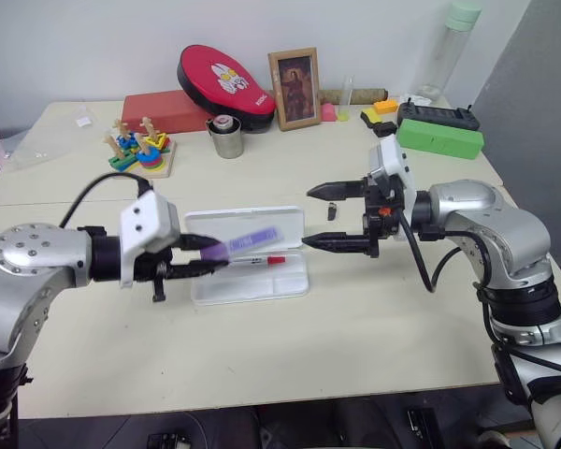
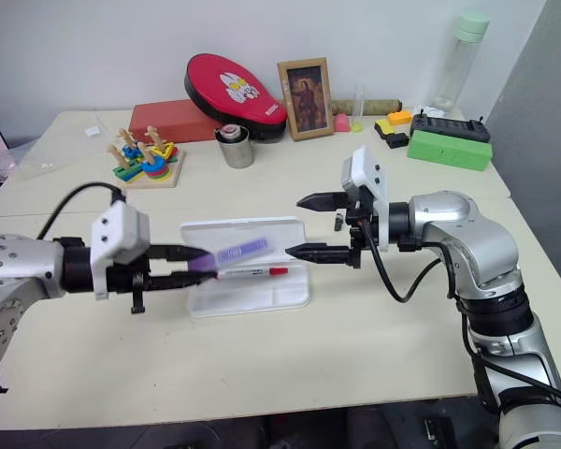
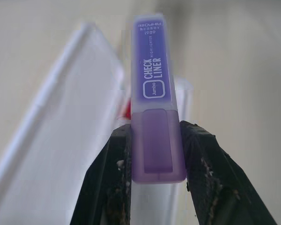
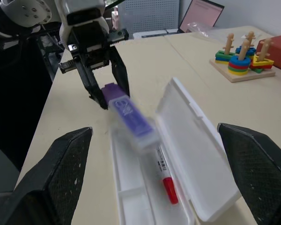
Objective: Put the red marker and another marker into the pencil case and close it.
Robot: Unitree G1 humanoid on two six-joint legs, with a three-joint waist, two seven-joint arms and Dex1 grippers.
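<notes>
I should next close my right gripper on the body of the small black stub [image 1: 332, 212] beside the open pencil case.
The pencil case [image 1: 262, 281] lies open on the table, its lid [image 4: 196, 154] tilted back. Inside its tray rests the red marker [image 1: 257, 261], white-barrelled with a red cap [image 4: 167, 185]. My left gripper [image 1: 210, 254] is shut on the cap end of another marker [image 3: 152, 93], a lilac-purple highlighter. It holds that marker level just above the tray's left part, pointing right. My right gripper [image 1: 307, 217] hovers open and empty at the case's right end, fingers [image 4: 61, 173] pointing left.
A small black stub [image 1: 332, 211] lies just right of the case, under the right gripper. Along the back stand a red oval case [image 1: 222, 75], framed picture [image 1: 295, 88], metal cup [image 1: 227, 137], stacking toy [image 1: 140, 150], red box [image 1: 164, 110] and green box [image 1: 439, 137].
</notes>
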